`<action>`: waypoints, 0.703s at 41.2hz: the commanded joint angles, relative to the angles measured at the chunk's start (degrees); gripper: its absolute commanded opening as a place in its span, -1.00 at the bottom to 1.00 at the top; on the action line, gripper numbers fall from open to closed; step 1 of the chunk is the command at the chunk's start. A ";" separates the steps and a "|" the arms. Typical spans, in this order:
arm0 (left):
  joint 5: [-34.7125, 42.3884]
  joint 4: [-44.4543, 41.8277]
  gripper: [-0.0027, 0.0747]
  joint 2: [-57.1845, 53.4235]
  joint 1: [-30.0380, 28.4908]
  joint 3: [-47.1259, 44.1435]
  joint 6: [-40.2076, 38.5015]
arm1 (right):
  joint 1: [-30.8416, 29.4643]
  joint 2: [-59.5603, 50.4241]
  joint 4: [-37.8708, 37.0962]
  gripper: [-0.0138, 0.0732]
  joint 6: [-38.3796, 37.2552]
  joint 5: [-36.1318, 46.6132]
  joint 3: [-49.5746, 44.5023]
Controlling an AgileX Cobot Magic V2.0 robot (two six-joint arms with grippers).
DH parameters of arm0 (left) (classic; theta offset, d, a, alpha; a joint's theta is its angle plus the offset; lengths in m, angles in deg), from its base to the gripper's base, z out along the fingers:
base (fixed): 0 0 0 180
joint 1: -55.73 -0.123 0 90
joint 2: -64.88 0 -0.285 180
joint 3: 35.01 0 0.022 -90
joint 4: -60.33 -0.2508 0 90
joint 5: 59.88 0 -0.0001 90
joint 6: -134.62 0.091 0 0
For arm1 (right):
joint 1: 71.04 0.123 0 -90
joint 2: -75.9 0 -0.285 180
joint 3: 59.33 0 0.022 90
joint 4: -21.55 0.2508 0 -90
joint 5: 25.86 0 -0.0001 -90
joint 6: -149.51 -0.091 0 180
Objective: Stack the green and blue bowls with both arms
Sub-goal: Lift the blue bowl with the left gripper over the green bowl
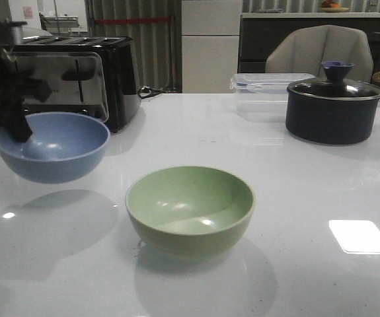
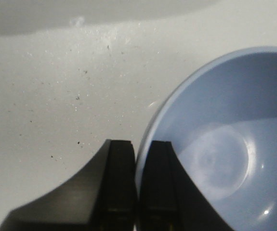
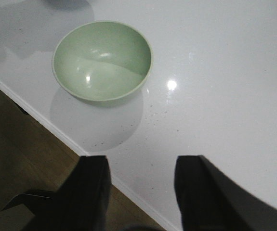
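My left gripper is to release the blue bowl inside the pale green bowl (image 1: pixel 189 196). The blue bowl will sit upright, nested within that bowl's rim. The blue bowl now hangs above the white table.
The dusty blue bowl (image 1: pixel 52 145) hangs in the air above the white table at the left, its shadow below it. My left gripper (image 1: pixel 8 119) is shut on its left rim, one finger inside and one outside; the left wrist view shows the blue bowl (image 2: pixel 225 144) clamped between the fingers of that gripper (image 2: pixel 137 168). The pale green bowl (image 1: pixel 190 208) sits upright on the table near the front middle. It also shows in the right wrist view (image 3: pixel 102 60). My right gripper (image 3: pixel 140 178) is open and empty, over the table's front edge, apart from the green bowl. It is out of the front view.
A black toaster (image 1: pixel 84 72) stands at the back left behind the blue bowl. A dark lidded pot (image 1: pixel 335 109) and a clear plastic box (image 1: pixel 262 82) stand at the back right. The table's front edge (image 3: pixel 56 127) and the floor beyond it show in the right wrist view.
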State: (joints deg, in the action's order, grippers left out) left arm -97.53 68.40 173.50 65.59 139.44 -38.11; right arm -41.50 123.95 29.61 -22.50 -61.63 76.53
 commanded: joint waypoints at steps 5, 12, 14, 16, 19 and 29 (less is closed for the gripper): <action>-4.69 2.45 -0.69 -9.75 3.97 4.43 0.06 | 0.00 -0.30 -0.43 0.32 0.60 3.36 1.50; -6.08 4.86 -0.69 -11.11 9.89 6.19 0.06 | 0.00 -0.30 -0.43 0.32 0.60 3.36 1.50; -5.94 5.70 -0.69 -10.86 12.23 6.19 0.06 | 0.00 -0.30 -0.43 0.32 0.60 3.36 1.50; -5.66 6.00 -0.69 -10.71 14.04 6.19 0.06 | 0.00 -0.30 -0.43 0.32 0.60 3.36 1.50; -5.65 6.00 -0.69 -9.84 16.96 6.19 0.06 | 0.00 -0.30 -0.43 0.32 0.60 3.36 1.50; -5.04 6.00 -0.69 -4.69 23.21 6.19 0.06 | 0.00 -0.30 -0.43 0.32 0.60 3.36 1.50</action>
State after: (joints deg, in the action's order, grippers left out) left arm -105.48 73.26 169.53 87.24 143.83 -38.11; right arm -41.50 123.95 29.52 -22.50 -61.63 76.53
